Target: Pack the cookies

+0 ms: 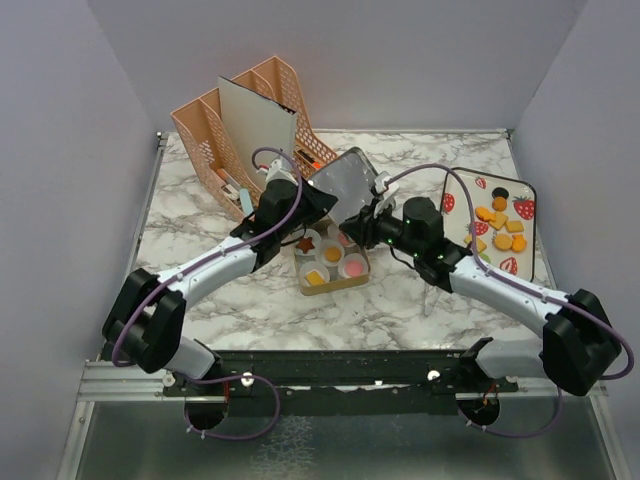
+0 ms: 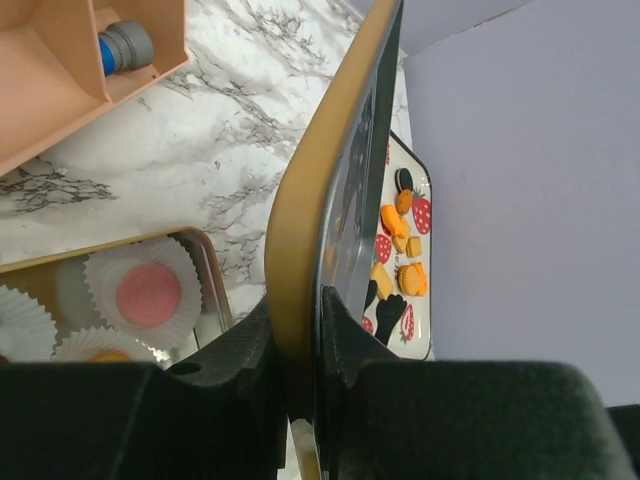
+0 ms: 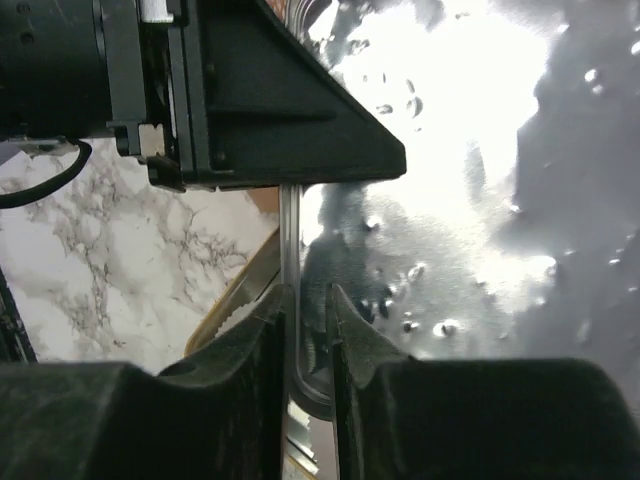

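The lid's silver inside faces up above the tin, so the robot's right gripper will grab the lid's lower corner (image 3: 313,400) and flip the lid's gold side up before closing.
The open cookie tin (image 1: 352,283) sits mid-table with paper cups holding cookies: a brown star (image 1: 306,243), an orange one (image 1: 332,254) and a pink round (image 1: 353,268), the pink one (image 2: 148,293) also showing in the left wrist view. More orange cookies (image 1: 500,225) lie on the strawberry-print tray (image 1: 455,185) at the right. The tin's lid (image 1: 345,180) stands raised on edge above the tin. My left gripper (image 2: 297,330) is shut on its gold rim (image 2: 300,200). My right gripper (image 3: 305,310) straddles the lid's edge (image 3: 290,230), one finger touching, a small gap at the other.
A peach plastic desk organizer (image 1: 215,130) with a white board (image 1: 255,120) in it stands at the back left, a marker (image 2: 125,45) lying in one slot. Grey walls close in the marble table on three sides.
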Controlling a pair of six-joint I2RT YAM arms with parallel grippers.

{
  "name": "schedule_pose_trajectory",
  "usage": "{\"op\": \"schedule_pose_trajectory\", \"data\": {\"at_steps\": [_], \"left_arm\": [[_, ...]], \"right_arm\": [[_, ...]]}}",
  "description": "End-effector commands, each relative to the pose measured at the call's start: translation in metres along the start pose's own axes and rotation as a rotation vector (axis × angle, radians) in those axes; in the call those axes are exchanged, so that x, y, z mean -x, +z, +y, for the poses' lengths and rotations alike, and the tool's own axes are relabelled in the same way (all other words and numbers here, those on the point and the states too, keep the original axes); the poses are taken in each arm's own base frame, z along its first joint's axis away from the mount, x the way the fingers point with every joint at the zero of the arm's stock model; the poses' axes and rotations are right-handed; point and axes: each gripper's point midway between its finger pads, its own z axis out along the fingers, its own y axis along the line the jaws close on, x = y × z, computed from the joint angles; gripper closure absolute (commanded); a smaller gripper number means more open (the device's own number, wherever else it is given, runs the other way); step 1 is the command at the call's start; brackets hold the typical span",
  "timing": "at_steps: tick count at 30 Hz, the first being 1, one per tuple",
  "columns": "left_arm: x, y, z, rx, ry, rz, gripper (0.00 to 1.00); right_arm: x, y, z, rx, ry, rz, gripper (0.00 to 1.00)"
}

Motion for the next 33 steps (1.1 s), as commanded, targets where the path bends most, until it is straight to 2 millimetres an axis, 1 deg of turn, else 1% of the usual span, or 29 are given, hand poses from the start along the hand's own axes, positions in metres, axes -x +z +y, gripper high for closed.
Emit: {"op": "schedule_pose_trajectory", "data": {"at_steps": [1,5,6,9,11,12,16,18,24,29,33], "left_arm": [[0.019,-0.019,0.001,0.019,-0.035,-0.094,0.97],[0.029,-0.032,0.009,0.071,-0.046,-0.142,1.00],[0.030,-0.036,0.011,0.082,-0.054,-0.151,1.00],[0.037,-0.046,0.013,0.095,-0.092,-0.193,1.00],[0.041,-0.053,0.015,0.099,-0.111,-0.215,1.00],[0.042,-0.055,0.014,0.097,-0.113,-0.222,1.00],[0.044,-0.061,0.014,0.101,-0.101,-0.228,1.00],[0.045,-0.063,0.015,0.103,-0.103,-0.231,1.00],[0.046,-0.071,0.016,0.091,-0.112,-0.246,1.00],[0.043,-0.074,0.016,0.079,-0.120,-0.239,1.00],[0.041,-0.076,0.016,0.074,-0.120,-0.231,1.00]], "right_arm": [[0.021,-0.012,0.007,0.022,-0.083,-0.068,0.69],[0.030,-0.022,0.018,0.043,-0.162,-0.100,0.48],[0.031,-0.024,0.020,0.038,-0.197,-0.107,0.42],[0.031,-0.025,0.024,-0.001,-0.279,-0.111,0.28],[0.030,-0.024,0.026,-0.044,-0.332,-0.101,0.22],[0.028,-0.022,0.027,-0.066,-0.360,-0.094,0.20],[0.025,-0.019,0.041,-0.127,-0.486,-0.083,0.18],[0.026,-0.016,0.043,-0.167,-0.526,-0.077,0.18],[0.018,-0.006,0.053,-0.272,-0.658,-0.044,0.18],[0.010,0.010,0.050,-0.395,-0.754,-0.009,0.19],[0.012,0.017,0.049,-0.484,-0.838,-0.032,0.23]]}}
